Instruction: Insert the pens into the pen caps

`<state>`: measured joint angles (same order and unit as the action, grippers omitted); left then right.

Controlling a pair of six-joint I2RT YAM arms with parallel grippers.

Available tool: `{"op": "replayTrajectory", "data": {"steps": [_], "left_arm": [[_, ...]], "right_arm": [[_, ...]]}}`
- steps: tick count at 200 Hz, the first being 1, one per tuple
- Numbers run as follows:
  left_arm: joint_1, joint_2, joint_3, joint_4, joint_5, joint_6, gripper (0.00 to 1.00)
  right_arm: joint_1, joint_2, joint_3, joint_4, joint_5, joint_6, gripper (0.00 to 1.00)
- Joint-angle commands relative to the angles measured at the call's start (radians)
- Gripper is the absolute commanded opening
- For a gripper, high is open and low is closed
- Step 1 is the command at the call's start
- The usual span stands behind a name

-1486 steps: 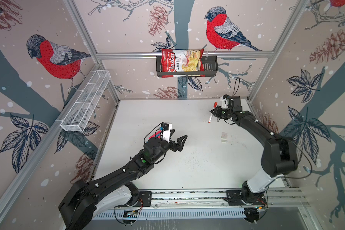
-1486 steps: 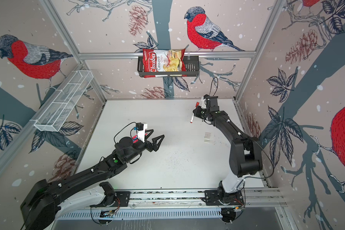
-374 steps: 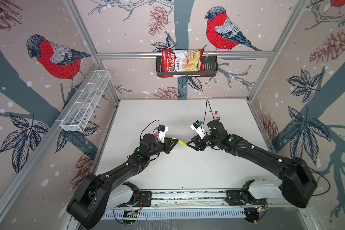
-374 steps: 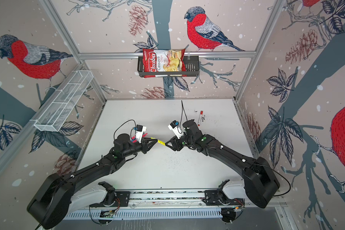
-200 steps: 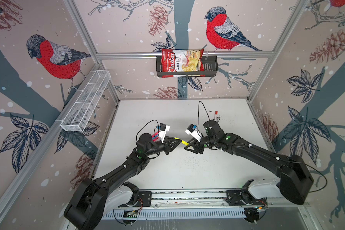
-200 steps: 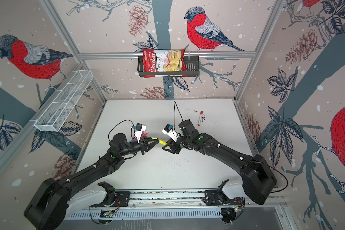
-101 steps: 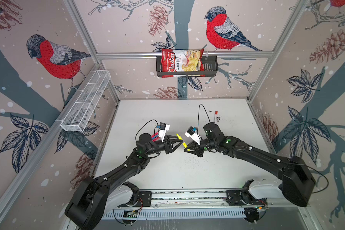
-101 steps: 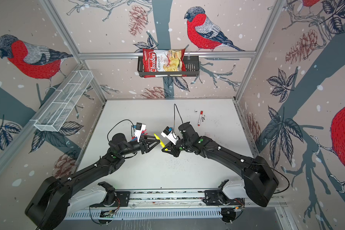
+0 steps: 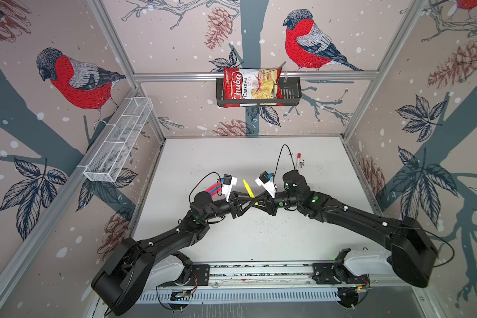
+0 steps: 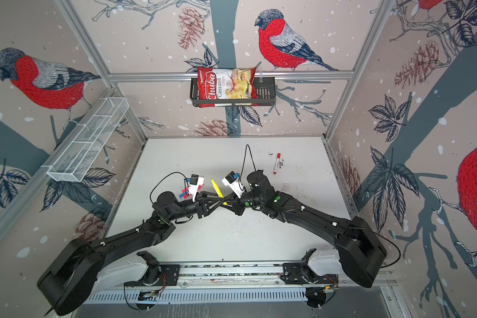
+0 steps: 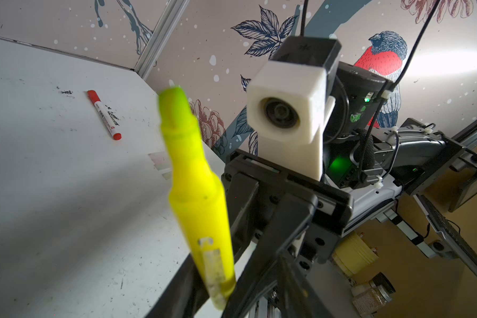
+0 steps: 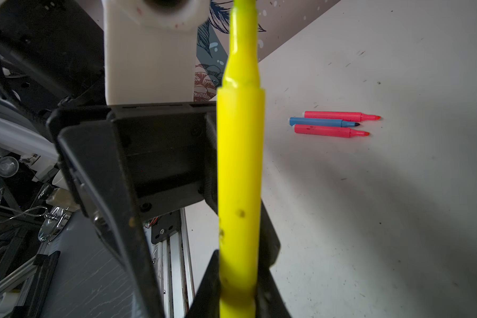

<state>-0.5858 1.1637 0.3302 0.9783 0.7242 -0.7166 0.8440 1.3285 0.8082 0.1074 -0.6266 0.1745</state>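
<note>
The yellow pen slants across my left gripper's fingers, so my right gripper will leave its lower end and turn it upright by its tip (image 9: 244,181).
A yellow pen (image 9: 247,188) (image 10: 215,188) (image 12: 240,165) stands tilted above mid-table, and my right gripper (image 9: 257,201) (image 12: 238,291) is shut on its lower end. A whitish translucent strip lies along that end in the left wrist view (image 11: 214,269). My left gripper (image 9: 252,198) (image 11: 221,298) meets it head-on, open, with its fingers on either side of the pen's lower end. Two pink pens (image 12: 339,115) and a blue pen (image 12: 322,122) lie together on the table, uncapped. A faint flat patch lies at the right.
A white marker with a red cap (image 9: 298,162) (image 10: 276,163) (image 11: 104,114) lies toward the back right. A chips bag sits in a black basket (image 9: 292,93) on the back wall. A wire tray (image 9: 116,146) hangs on the left wall.
The left gripper is closing on the yellow pen. The pen has swung from lying between the grippers to standing up in the right gripper's grip.
</note>
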Motion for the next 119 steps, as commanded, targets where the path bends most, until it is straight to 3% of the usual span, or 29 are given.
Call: {"op": "replayTrajectory", "data": {"steps": [1,54,119], "left_arm": [[-0.005,0.024,-0.003,0.164,-0.023,-0.059,0.43],[-0.006,0.041,0.004,0.207,-0.031,-0.078,0.35],[-0.005,0.030,0.004,0.188,-0.020,-0.066,0.09]], "right_arm": [[0.013,0.004,-0.006,0.074,0.003,0.038,0.04],[0.034,0.002,-0.036,0.131,0.006,0.072,0.04],[0.036,-0.021,-0.057,0.185,0.013,0.105,0.04]]}}
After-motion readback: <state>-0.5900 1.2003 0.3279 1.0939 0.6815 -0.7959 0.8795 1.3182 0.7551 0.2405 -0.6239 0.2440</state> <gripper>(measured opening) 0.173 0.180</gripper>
